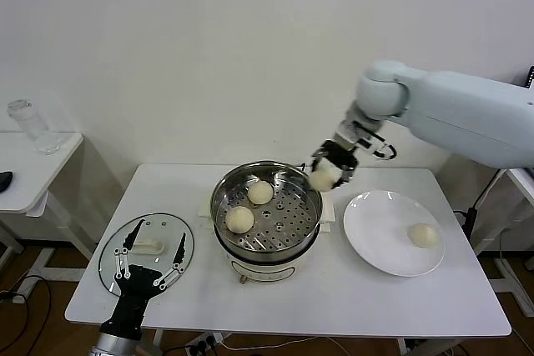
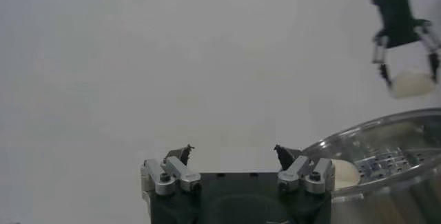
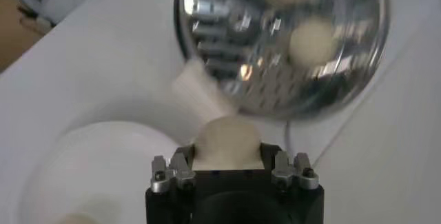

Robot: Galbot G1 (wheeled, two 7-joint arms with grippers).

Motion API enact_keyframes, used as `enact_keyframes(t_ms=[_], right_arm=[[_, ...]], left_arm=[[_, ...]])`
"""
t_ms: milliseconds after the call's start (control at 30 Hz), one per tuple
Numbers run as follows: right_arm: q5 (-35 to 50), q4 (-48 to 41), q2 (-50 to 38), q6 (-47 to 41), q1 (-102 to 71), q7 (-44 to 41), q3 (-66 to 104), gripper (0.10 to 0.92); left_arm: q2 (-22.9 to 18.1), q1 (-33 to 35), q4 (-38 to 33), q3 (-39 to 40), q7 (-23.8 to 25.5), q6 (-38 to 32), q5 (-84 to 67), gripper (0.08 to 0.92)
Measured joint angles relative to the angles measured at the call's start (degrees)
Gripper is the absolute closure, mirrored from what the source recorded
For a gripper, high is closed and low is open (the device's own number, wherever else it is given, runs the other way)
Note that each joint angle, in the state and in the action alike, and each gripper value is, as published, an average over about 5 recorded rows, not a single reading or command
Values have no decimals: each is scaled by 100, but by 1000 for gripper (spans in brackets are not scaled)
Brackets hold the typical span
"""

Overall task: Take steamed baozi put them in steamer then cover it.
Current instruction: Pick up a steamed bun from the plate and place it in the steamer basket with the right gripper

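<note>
My right gripper needs to let go of the baozi onto the empty front part of the steamer's perforated tray (image 1: pixel 276 237) (image 3: pixel 233 1), where I need to let it go.
The steamer (image 1: pixel 224 221) stands mid-table with two steamed baozi (image 1: pixel 259 192) (image 1: pixel 239 219) on its perforated tray. My right gripper (image 1: pixel 325 174) hangs just above the steamer's right rim, shut on a third baozi (image 1: pixel 322 178). In the right wrist view that baozi (image 3: pixel 227 141) sits between the fingers, with the steamer (image 3: pixel 227 46) beyond it. Another baozi (image 1: pixel 423 235) lies on the white plate (image 1: pixel 375 231) to the right. My left gripper (image 1: pixel 152 258) is open over the glass lid (image 1: pixel 167 227) at the front left, holding nothing; its own view shows the jaws wide apart (image 2: pixel 232 151).
The lid with its white handle (image 1: pixel 148 247) lies flat near the table's front-left corner. A side table (image 1: pixel 33 164) on the left carries a clear bottle (image 1: pixel 29 127). A white handle (image 1: pixel 327 210) sticks out under the steamer's right side.
</note>
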Motion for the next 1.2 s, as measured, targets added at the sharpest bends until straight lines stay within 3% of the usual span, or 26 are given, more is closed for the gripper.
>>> enact_keyframes(t_ms=[533,1200], right_arm=[[-1273,508,971,925,-414,159,-76,372],[-2134,602,1164,1416,-918,164,-35,338]], left_arm=[[-55,7,-6,-18,-35,-62,-9,177],[-60,-5,42,-50,-70,-96,-19,177]])
